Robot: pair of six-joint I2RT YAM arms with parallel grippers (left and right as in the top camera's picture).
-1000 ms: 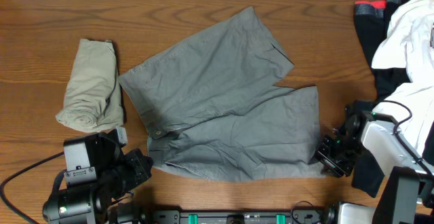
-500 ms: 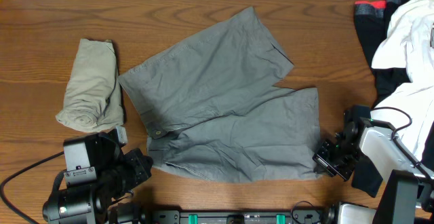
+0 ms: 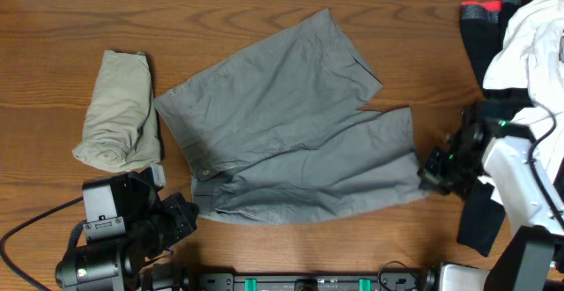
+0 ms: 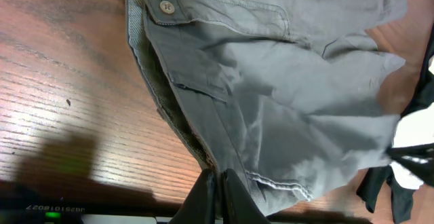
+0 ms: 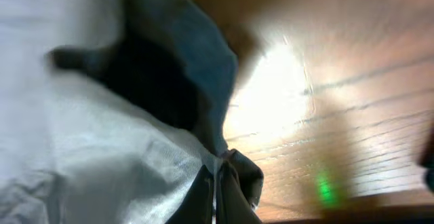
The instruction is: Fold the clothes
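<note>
Next, I release the grey shorts' near waistband corner with my left gripper on their far waistband corner (image 3: 163, 108) beside the khaki pair.
Grey shorts (image 3: 282, 123) lie spread flat mid-table, waistband to the front left, legs to the back right. A khaki pair (image 3: 119, 110) lies folded in a bundle at the left. My right gripper (image 3: 430, 169) is shut on the hem corner of the grey shorts' nearer leg. In the right wrist view the pale grey cloth (image 5: 102, 149) is pinched between the fingertips of that gripper (image 5: 215, 183). My left gripper (image 3: 183, 216) is shut at the front left, on the near corner of the waistband. In its own wrist view the left gripper (image 4: 218, 193) points at the waistband edge (image 4: 169, 115), with the grey cloth pinched between its fingers.
A heap of white and black garments (image 3: 520, 44) with a red band fills the right edge, right behind the right arm. A black cable (image 3: 26, 229) loops at the front left. Bare wooden table (image 3: 70, 26) lies behind and left of the shorts.
The right gripper shut on the hem corner of the grey shorts' nearer leg and drew it back from the table's front edge. The left arm stayed still.
</note>
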